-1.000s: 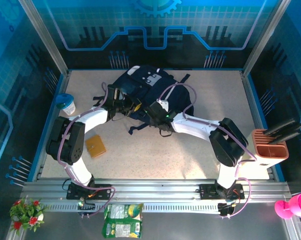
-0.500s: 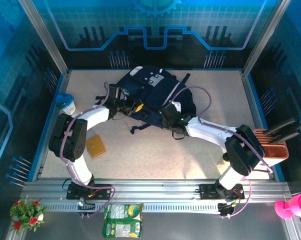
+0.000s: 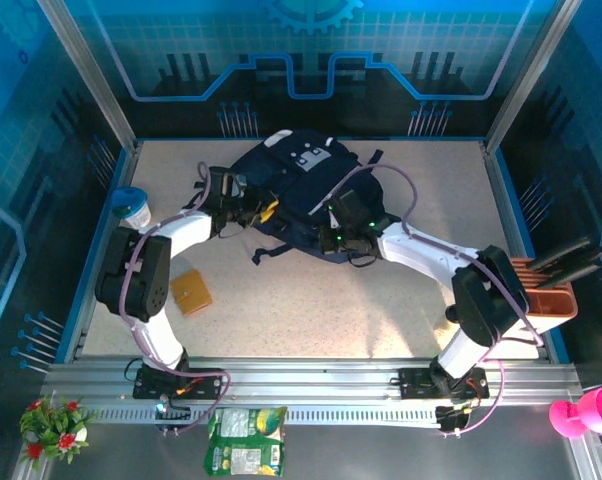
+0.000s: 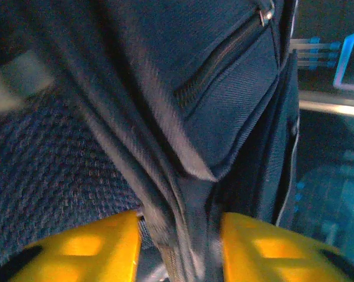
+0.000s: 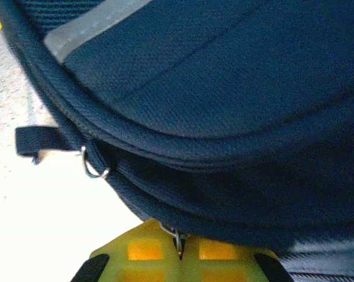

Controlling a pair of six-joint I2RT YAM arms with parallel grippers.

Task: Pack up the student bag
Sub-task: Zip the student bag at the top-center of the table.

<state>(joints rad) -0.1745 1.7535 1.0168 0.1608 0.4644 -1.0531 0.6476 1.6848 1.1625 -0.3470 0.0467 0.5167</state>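
Observation:
The student bag is lying crooked with its white patch at a slant, so my left gripper needs to grab the bag's side edge (image 3: 277, 227) and help turn the bag straight.
The student bag (image 3: 303, 180), dark navy with a white patch near its top, lies at the back middle of the table. My left gripper (image 3: 253, 212) is at the bag's left edge. In the left wrist view its yellow fingers (image 4: 100, 247) stand apart, and a fold of the student bag (image 4: 183, 205) runs loosely between them, so this gripper (image 4: 180, 249) is open. My right gripper (image 3: 331, 228) is at the bag's front edge. In the right wrist view that gripper (image 5: 180, 247) is shut on a small metal zipper pull (image 5: 176, 236) under the bag's seam (image 5: 165, 170).
A brown wallet-like item (image 3: 191, 291) lies on the table near the left arm. A blue-and-white tub (image 3: 133, 208) stands at the left edge, and an orange holder (image 3: 543, 290) at the right edge. A loose strap (image 3: 281, 252) trails in front of the bag.
My left gripper's jaws have parted from shut. My right gripper has moved right along the bag's front edge, and the bag is about where it was.

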